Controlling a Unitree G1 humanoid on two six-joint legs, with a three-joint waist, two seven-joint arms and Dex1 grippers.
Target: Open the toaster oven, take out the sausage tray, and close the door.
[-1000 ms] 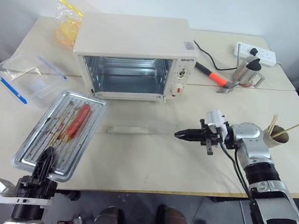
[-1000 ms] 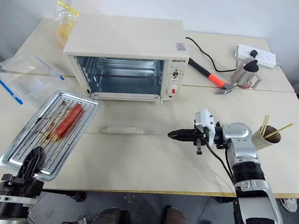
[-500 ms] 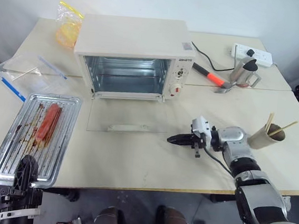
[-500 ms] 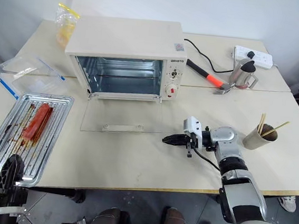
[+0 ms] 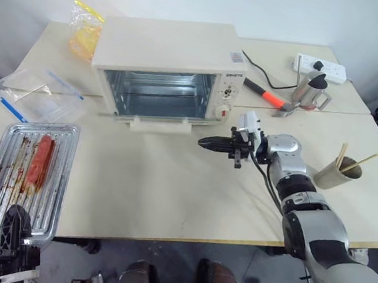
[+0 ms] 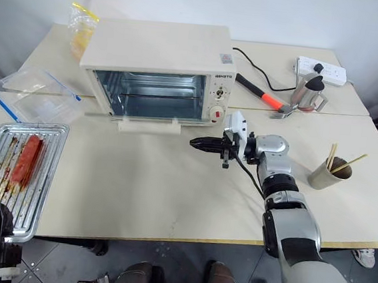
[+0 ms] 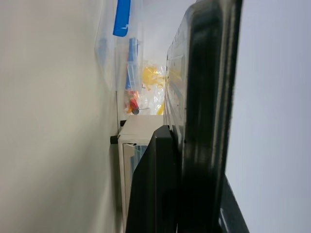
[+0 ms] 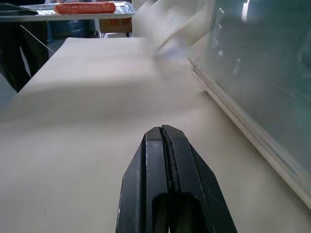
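Note:
Next, my left gripper puts the sausage tray down on the bare table (image 5: 180, 174) in front of the toaster oven.
The cream-white toaster oven (image 5: 168, 49) stands at the back middle of the table. Its glass door (image 6: 150, 116) is partly raised, with the cream bar handle (image 5: 155, 126) lifted off the table. My right gripper (image 5: 202, 143) is shut and empty and points left, just right of the handle near the door's free edge; whether it touches the door I cannot tell. The silvery sausage tray (image 5: 1, 183), with one red sausage (image 5: 37, 167), sits at the table's near left corner and juts past the front edge. My left gripper (image 5: 14, 222) is shut on its near rim.
A clear plastic container (image 5: 36, 97) with blue clips lies left of the oven, and a yellow bag (image 5: 86, 31) sits behind it. A hammer (image 5: 267, 94), a metal kettle (image 5: 311, 90) and a power strip (image 5: 322, 66) are at the back right. A paper cup with chopsticks (image 5: 337, 172) stands to the right.
The door has swung up from lying flat on the table. My right gripper has moved left and toward the oven. The tray has swung left and nearer to me in my left gripper.

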